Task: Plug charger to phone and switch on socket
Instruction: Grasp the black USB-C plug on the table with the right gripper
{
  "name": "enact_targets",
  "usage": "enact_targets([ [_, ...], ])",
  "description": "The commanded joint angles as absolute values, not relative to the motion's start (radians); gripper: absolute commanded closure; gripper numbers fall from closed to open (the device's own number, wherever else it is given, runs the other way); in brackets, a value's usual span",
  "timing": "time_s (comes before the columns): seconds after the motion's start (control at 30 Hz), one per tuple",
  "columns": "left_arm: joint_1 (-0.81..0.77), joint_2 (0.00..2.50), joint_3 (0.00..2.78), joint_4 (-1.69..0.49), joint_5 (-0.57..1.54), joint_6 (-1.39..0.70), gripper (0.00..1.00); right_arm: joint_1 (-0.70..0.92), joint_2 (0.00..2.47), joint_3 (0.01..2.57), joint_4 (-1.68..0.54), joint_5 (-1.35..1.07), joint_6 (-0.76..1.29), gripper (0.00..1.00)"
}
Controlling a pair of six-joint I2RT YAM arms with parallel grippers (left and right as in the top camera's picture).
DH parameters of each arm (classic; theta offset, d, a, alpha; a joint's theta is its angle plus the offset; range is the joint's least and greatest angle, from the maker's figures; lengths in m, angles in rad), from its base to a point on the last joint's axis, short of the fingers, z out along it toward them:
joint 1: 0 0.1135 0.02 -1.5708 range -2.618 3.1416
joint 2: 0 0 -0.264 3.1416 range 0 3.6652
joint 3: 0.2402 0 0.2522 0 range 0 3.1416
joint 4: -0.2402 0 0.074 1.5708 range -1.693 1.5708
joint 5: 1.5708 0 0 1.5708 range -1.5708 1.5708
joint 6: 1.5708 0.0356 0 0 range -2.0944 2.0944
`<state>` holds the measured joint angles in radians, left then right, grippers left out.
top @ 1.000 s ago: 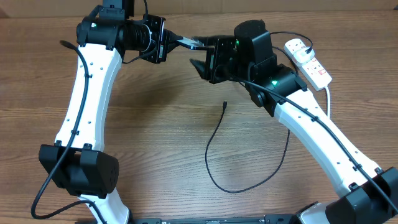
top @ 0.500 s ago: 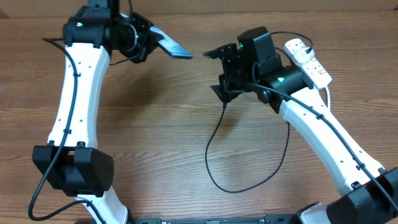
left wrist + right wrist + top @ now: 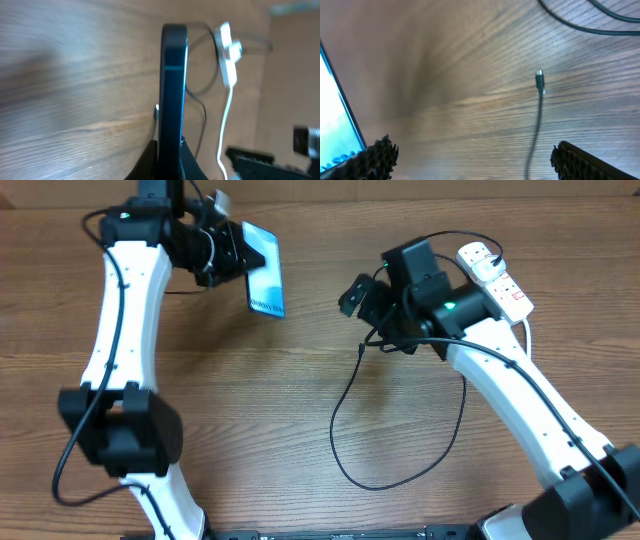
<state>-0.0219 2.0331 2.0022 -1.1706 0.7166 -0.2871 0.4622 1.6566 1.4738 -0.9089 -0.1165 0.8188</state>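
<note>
My right gripper is going to close on the connector's black body [image 3: 361, 350] [image 3: 540, 84], just behind its metal end, to pick up the charger's cable.
My left gripper [image 3: 238, 258] is shut on the phone [image 3: 265, 272] and holds it above the table at the back left, its light blue screen facing up. In the left wrist view the phone [image 3: 173, 90] is edge-on between the jaws [image 3: 169, 162]. My right gripper [image 3: 368, 320] is open and empty, still high above the charger's connector tip [image 3: 361, 348]. The right wrist view shows the tip [image 3: 539, 80] lying on the wood ahead of the spread fingers [image 3: 475, 162], with the phone [image 3: 335, 115] at the left edge. The black cable [image 3: 345, 465] loops across the table. The socket [image 3: 495, 275] lies at the back right.
The socket's thick white lead [image 3: 525, 330] runs down past my right arm. In the left wrist view the socket [image 3: 227, 55] and its white lead [image 3: 225, 125] show beyond the phone. The table is bare wood [image 3: 250, 410] between the arms.
The two grippers were together at the phone. My left gripper has carried the phone away to the left and turned its screen upward. My right gripper has moved down over the connector tip.
</note>
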Motion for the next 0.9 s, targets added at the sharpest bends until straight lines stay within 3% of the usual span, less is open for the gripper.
enact_targets([
  [0.0, -0.025, 2.123, 2.003, -1.196, 0.913, -0.132, 0.96, 0.488, 1.734, 1.492, -0.911, -0.094, 0.677, 0.0],
  [0.27, -0.006, 2.217, 2.003, -1.259, 0.918, -0.044, 0.96, 0.499, 1.86, 1.492, -0.939, -0.052, 0.676, 0.04],
  [0.47, 0.033, 2.22, 2.003, -1.268, 0.913, -0.047, 0.96, 0.501, 1.928, 1.492, -0.942, -0.053, 0.68, 0.31],
  [0.67, 0.056, 2.22, 2.003, -1.293, 0.907, -0.044, 0.96, 0.502, 1.996, 1.492, -0.929, 0.007, 0.679, 0.43],
  [0.87, 0.056, 2.22, 2.003, -1.318, 0.911, -0.044, 0.96, 0.502, 2.039, 1.492, -0.902, 0.007, 0.678, 0.46],
])
